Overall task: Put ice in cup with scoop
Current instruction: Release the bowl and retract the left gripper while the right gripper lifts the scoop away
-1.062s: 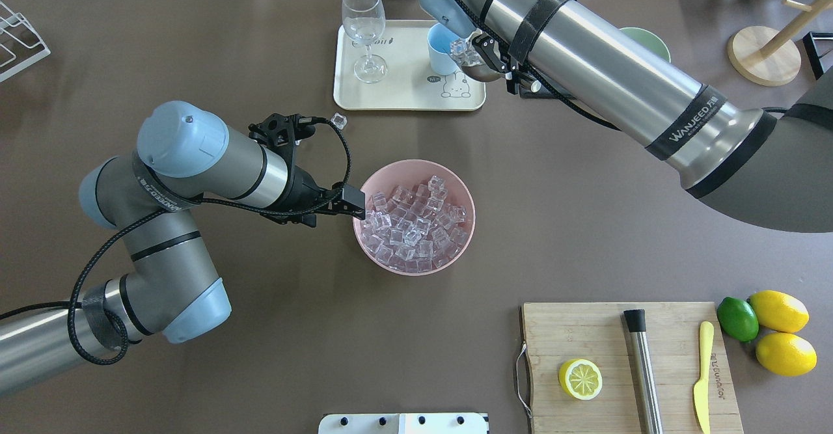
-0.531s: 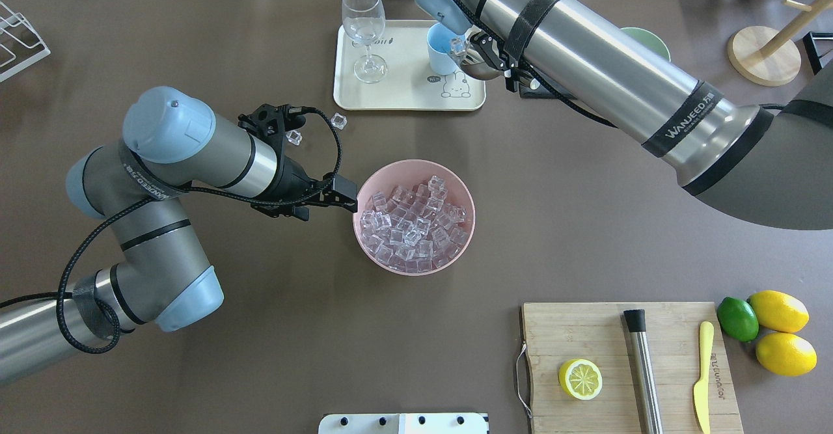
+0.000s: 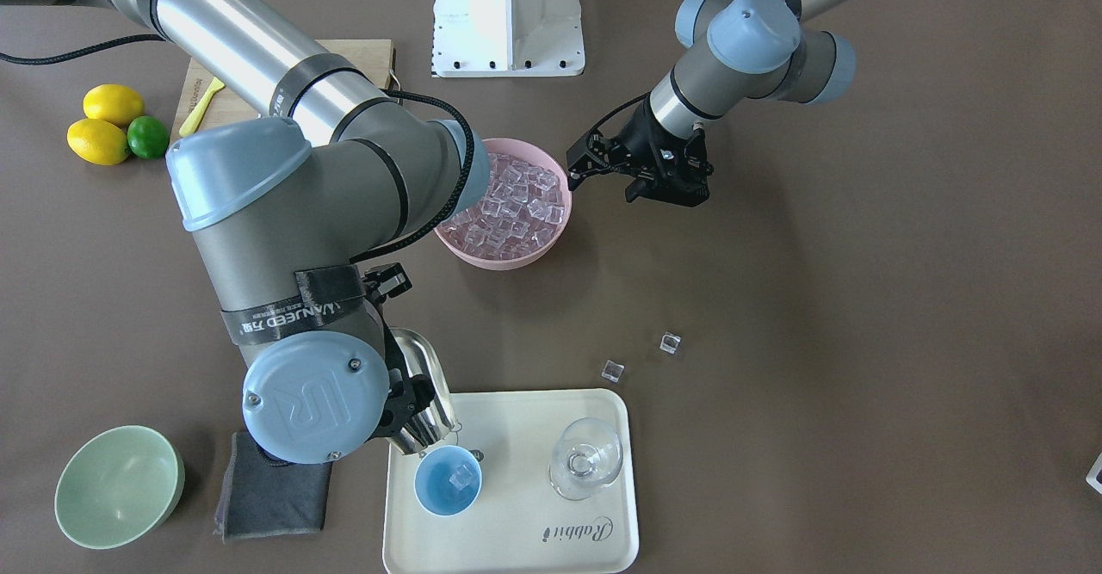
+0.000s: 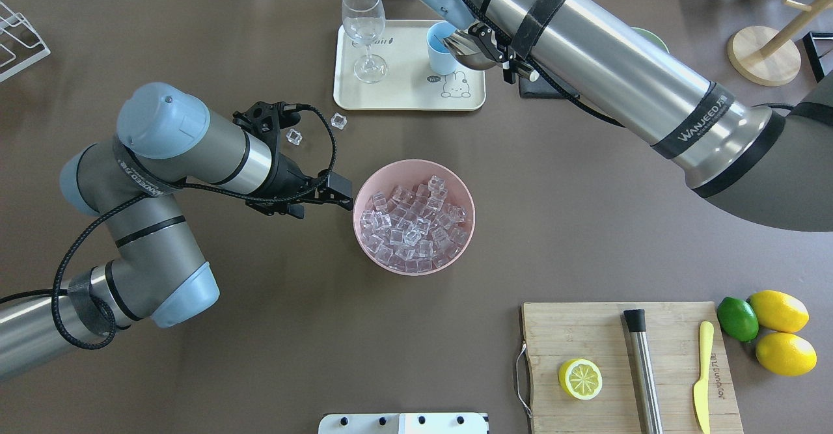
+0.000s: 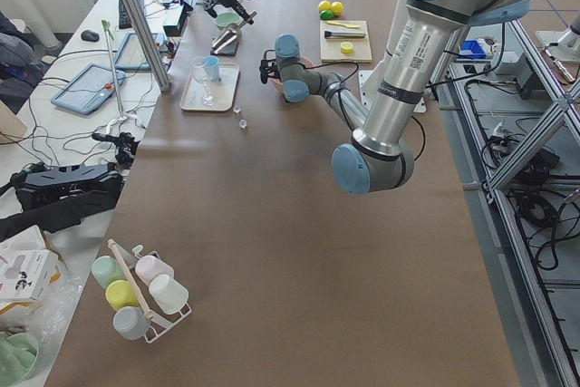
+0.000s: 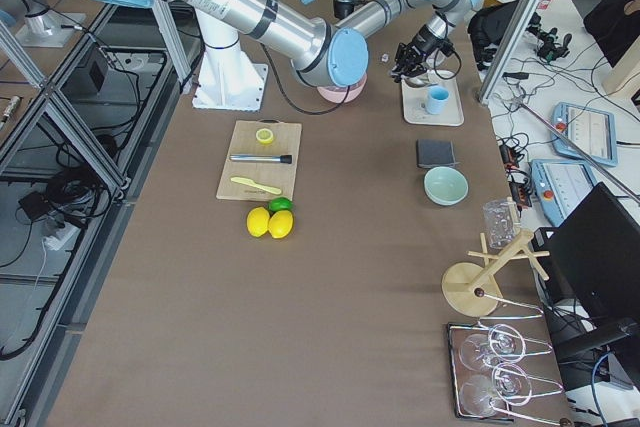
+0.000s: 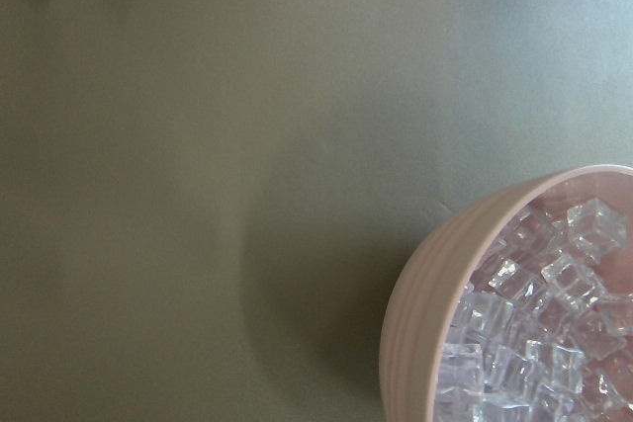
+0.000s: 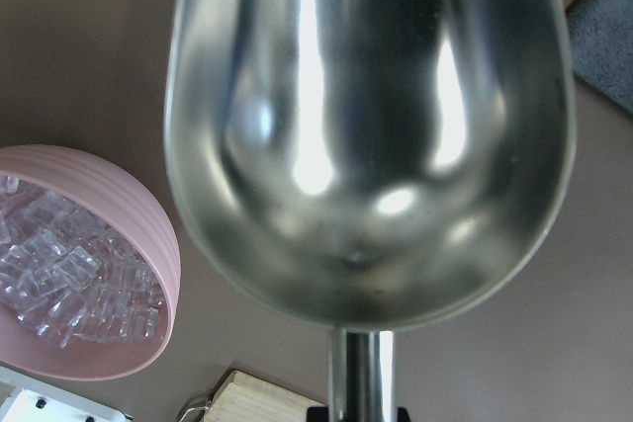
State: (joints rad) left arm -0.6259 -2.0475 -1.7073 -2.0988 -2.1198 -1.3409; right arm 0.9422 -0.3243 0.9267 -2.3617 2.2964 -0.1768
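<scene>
The steel scoop, now tilted at the cup's rim, will be let go by my right gripper on the bare table (image 3: 238, 283) (image 8: 598, 279) between the cutting board and the grey cloth.
The light-blue cup (image 4: 437, 53) stands on the cream tray (image 4: 403, 95); in the front-facing view the cup (image 3: 435, 492) holds an ice cube (image 3: 465, 475). My right gripper (image 4: 492, 49) is shut on the handle of the steel scoop (image 4: 465, 47), tilted at the cup's rim. The scoop (image 8: 366, 126) is empty in the right wrist view. More ice (image 4: 411, 226) fills the pink bowl (image 4: 356, 222). My left gripper (image 4: 343, 196) looks open and empty, just left of the bowl's rim, apart from it.
Two loose ice cubes (image 4: 338, 120) (image 4: 294, 136) lie on the table by my left wrist. A wine glass (image 4: 363, 27) shares the tray. A green bowl (image 3: 116, 486) and grey cloth (image 3: 271, 488) lie beside the tray. A cutting board (image 4: 586, 330) with lemon half, steel cylinder and knife is front right.
The scoop has tipped further at the cup and the ice that lay in it is gone from it. My left gripper has drawn back left, off the pink bowl's rim.
</scene>
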